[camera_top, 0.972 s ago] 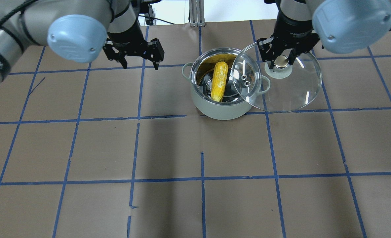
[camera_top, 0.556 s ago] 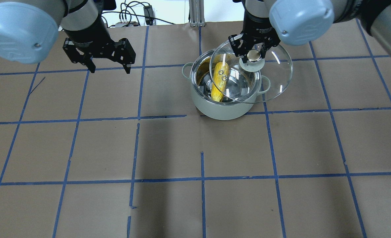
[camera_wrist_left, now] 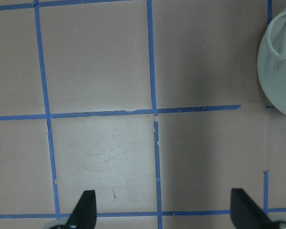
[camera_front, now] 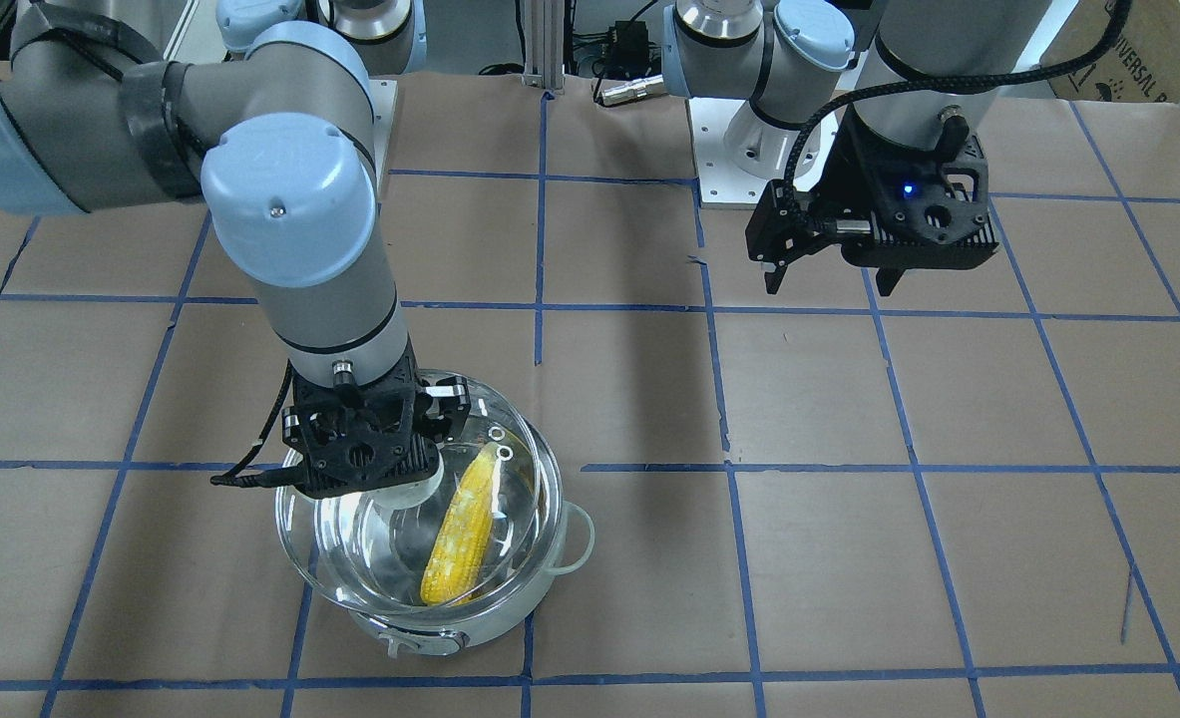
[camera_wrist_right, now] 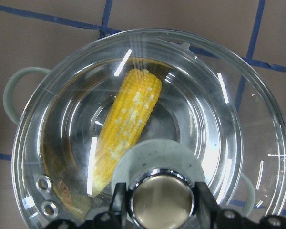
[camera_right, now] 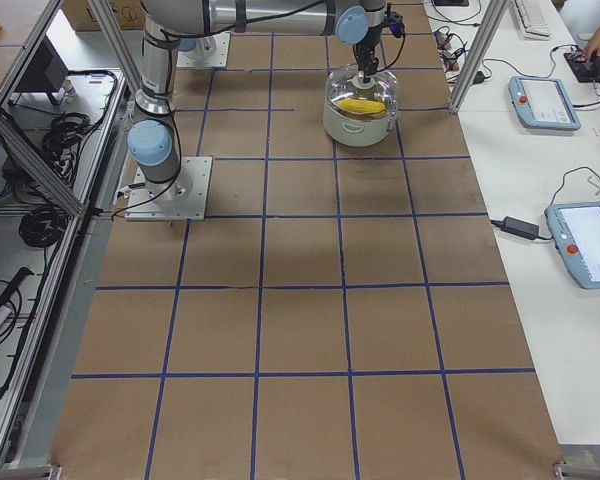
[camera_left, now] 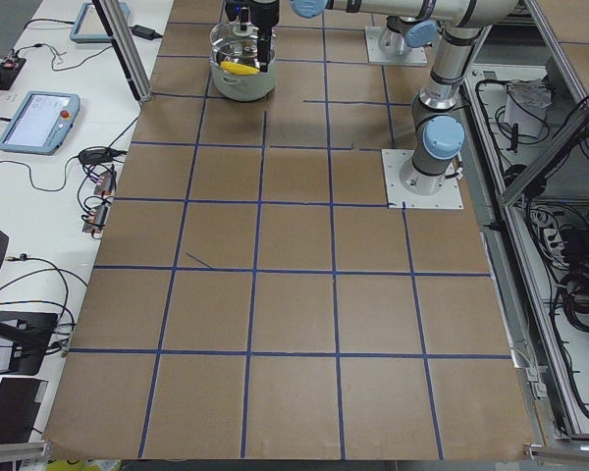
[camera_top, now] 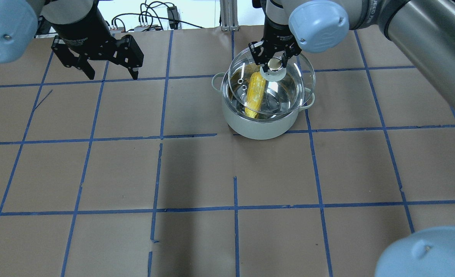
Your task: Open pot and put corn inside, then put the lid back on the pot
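Note:
My right gripper will set the clear glass lid squarely on the rim of the pale mint pot [camera_front: 439, 510] [camera_wrist_right: 139, 135] and let it go there, so that it covers the corn.
The pale mint pot [camera_top: 264, 125] stands on the table at the back centre, with the yellow corn [camera_top: 255, 96] lying inside it. My right gripper [camera_top: 274, 63] is shut on the knob [camera_wrist_right: 161, 198] of the clear glass lid [camera_top: 292, 82]. It holds the lid just above the pot, almost centred over it. The corn [camera_wrist_right: 126, 124] shows through the glass in the right wrist view. In the front-facing view the lid [camera_front: 350, 563] covers the corn [camera_front: 460, 534] and the pot [camera_front: 475, 628]. My left gripper [camera_top: 112, 75] is open and empty, well to the left of the pot.
Brown paper with a blue tape grid [camera_top: 235, 209] covers the table. The left wrist view shows the pot's side [camera_wrist_left: 281, 67] at its right edge. The arms' base plates [camera_front: 739, 160] sit at the robot side. Tablets [camera_right: 545, 100] lie on side benches.
My right gripper has carried the lid leftward, from beside the pot to over it. My left arm has moved further left and back, away from the pot.

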Robot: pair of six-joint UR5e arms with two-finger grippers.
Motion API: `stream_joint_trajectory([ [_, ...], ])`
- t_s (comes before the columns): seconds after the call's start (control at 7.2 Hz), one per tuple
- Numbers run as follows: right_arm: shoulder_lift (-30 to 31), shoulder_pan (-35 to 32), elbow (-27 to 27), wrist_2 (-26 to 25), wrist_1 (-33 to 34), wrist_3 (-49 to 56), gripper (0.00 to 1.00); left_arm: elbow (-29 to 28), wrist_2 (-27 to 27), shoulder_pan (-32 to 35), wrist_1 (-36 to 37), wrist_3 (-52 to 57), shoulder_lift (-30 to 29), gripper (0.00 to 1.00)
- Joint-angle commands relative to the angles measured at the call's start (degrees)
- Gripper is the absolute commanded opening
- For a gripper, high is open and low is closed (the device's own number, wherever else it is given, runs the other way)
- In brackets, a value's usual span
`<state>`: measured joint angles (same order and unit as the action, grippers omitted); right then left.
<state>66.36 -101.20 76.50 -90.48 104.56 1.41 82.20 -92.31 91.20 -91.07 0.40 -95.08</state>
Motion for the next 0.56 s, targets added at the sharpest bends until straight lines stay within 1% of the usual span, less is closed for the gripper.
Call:
stream_joint_trajectory([
  [0.0,-1.67,-0.66,-0.04,-0.31,1.52,-0.18,0.42,-0.55,-0.23,-0.76,-0.25,1.69,-0.46,1.00],
  [0.14,-1.93,-1.63,0.05,-0.49,1.61,-0.27,0.42,0.93,-0.32,-0.58,-0.34,2.23,0.76,1.00],
  [0.42,-2.20,-1.90,-0.04,-0.49,1.70,-0.27,0.42,1.04,-0.24,-1.37,-0.34,2.32,0.78,1.00],
])
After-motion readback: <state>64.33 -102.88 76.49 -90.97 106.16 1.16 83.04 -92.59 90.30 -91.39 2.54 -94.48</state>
